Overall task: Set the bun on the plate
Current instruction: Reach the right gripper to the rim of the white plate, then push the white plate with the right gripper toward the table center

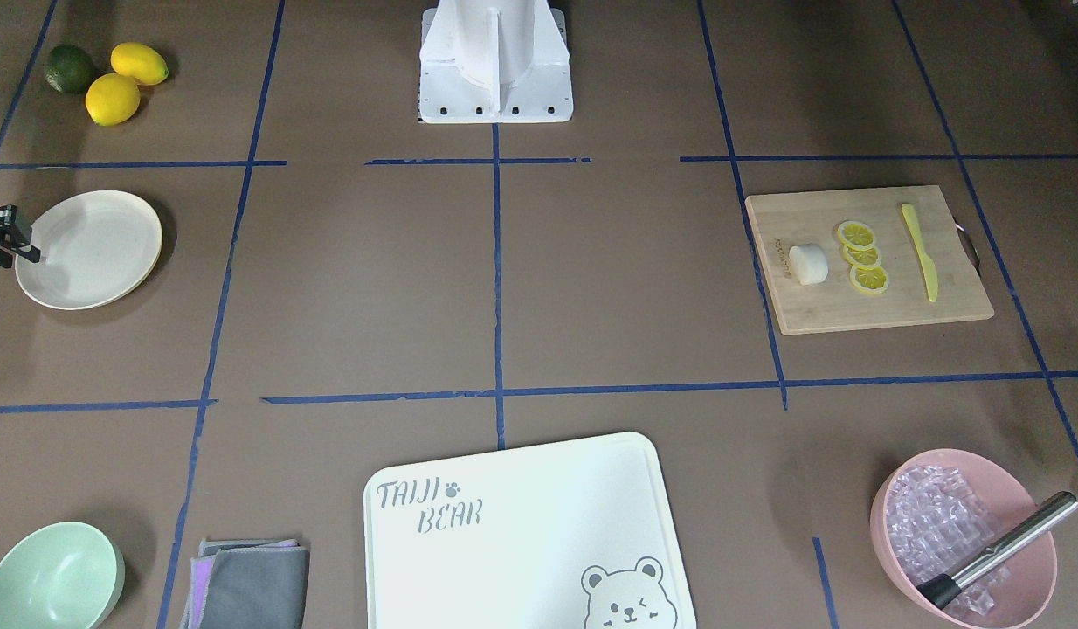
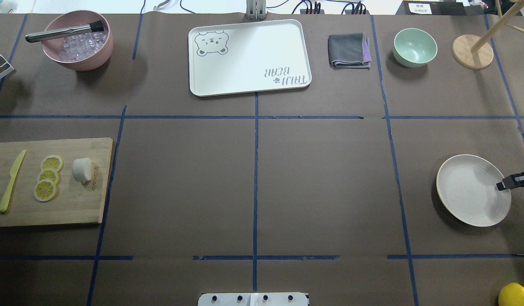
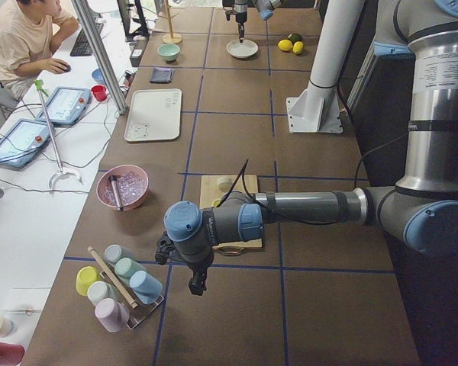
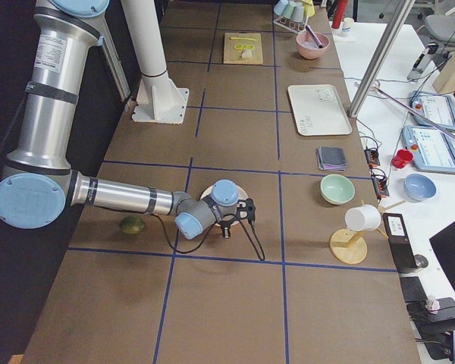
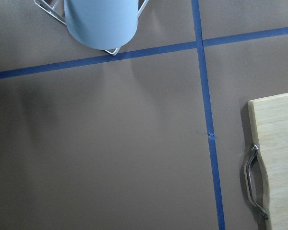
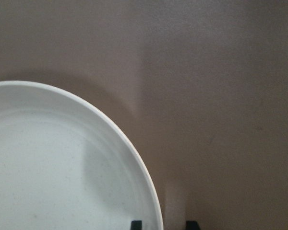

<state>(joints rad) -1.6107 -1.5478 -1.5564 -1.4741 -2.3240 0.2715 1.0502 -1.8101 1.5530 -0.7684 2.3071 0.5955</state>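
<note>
I will release the cream plate from my right gripper over the middle blue tape line (image 1: 516, 289) between the white mount and white tray.
The bun (image 1: 808, 264) (image 2: 82, 169), a small white lump, lies on a wooden cutting board (image 2: 71, 208) beside the lemon slices, with no gripper near it. The cream plate (image 1: 89, 249) (image 2: 473, 190) rests on the table at the other end and holds nothing. My right gripper (image 2: 506, 184) (image 1: 10, 243) hovers at the plate's outer rim. In the right wrist view its fingertips (image 6: 137, 224) stand apart on either side of the rim (image 6: 149, 191), holding nothing. My left gripper (image 3: 195, 286) shows only in the left side view, beyond the board's outer end, and it is open and empty.
Lemon slices (image 2: 47, 177) and a yellow knife (image 2: 10, 180) share the board. At the far edge sit a pink bowl of ice (image 2: 77, 40), a white tray (image 2: 249, 57), a grey cloth (image 2: 349, 51) and a mint bowl (image 2: 415, 46). Cups in a rack (image 3: 118, 293) stand near the left arm.
</note>
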